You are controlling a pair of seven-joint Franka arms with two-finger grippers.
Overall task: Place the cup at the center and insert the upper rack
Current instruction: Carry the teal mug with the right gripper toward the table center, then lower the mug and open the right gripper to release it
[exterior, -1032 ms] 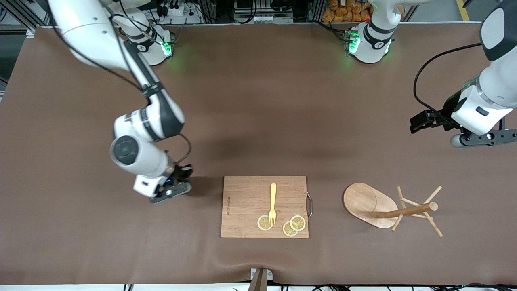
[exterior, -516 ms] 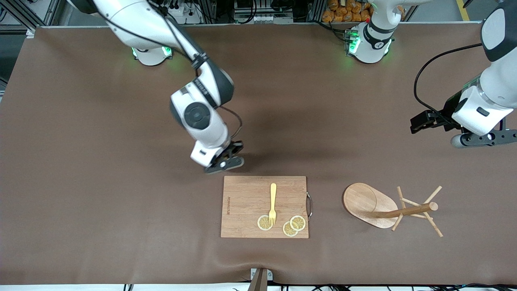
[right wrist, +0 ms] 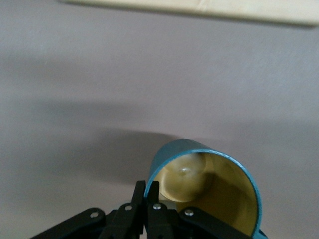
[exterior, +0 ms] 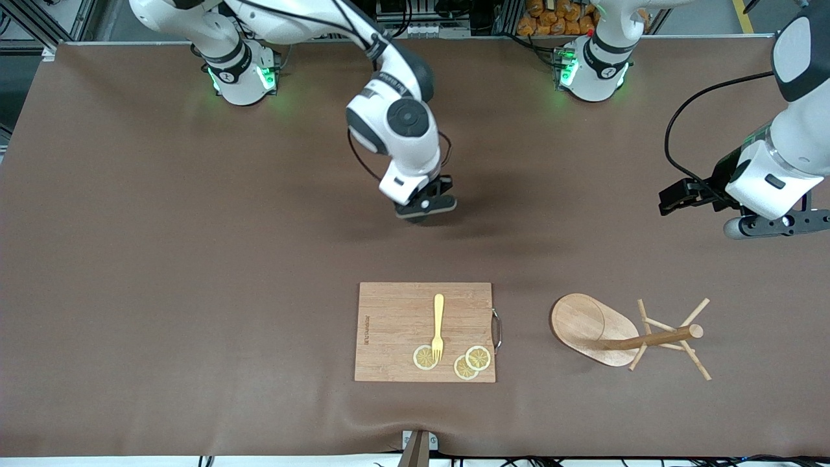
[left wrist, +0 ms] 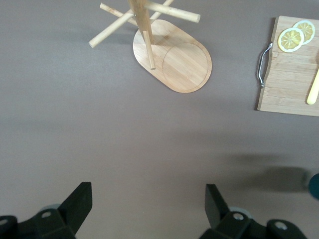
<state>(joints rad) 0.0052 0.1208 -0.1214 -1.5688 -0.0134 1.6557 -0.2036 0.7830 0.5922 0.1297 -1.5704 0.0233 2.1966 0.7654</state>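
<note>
The cup will leave my right gripper level with the fork, about halfway (exterior: 440,178) between the cutting board and the table edge nearest my arm bases.
The cup (right wrist: 199,184) is dark teal outside and yellowish-tan inside, and it hangs over the bare brown table. My right gripper (right wrist: 145,186) is shut on its rim, one finger inside and one outside. In the front view the right gripper (exterior: 425,209) is over the middle of the table, and the hand hides the cup. The upper rack (exterior: 587,327), a light wooden mug tree, rests with its oval base flat on the table, beside the cutting board toward the left arm's end; in the left wrist view the rack (left wrist: 184,64) appears too. My left gripper (exterior: 681,194) waits open and empty (left wrist: 148,199).
A wooden cutting board (exterior: 395,324) with a metal handle lies near the front camera's edge of the table. It carries a yellow fork (exterior: 438,327) and three lemon slices (exterior: 478,357). The board's edge (right wrist: 199,6) also shows in the right wrist view.
The right arm has swung with the cup from beside the cutting board at the right arm's end to over the table's middle. The left arm has not moved.
</note>
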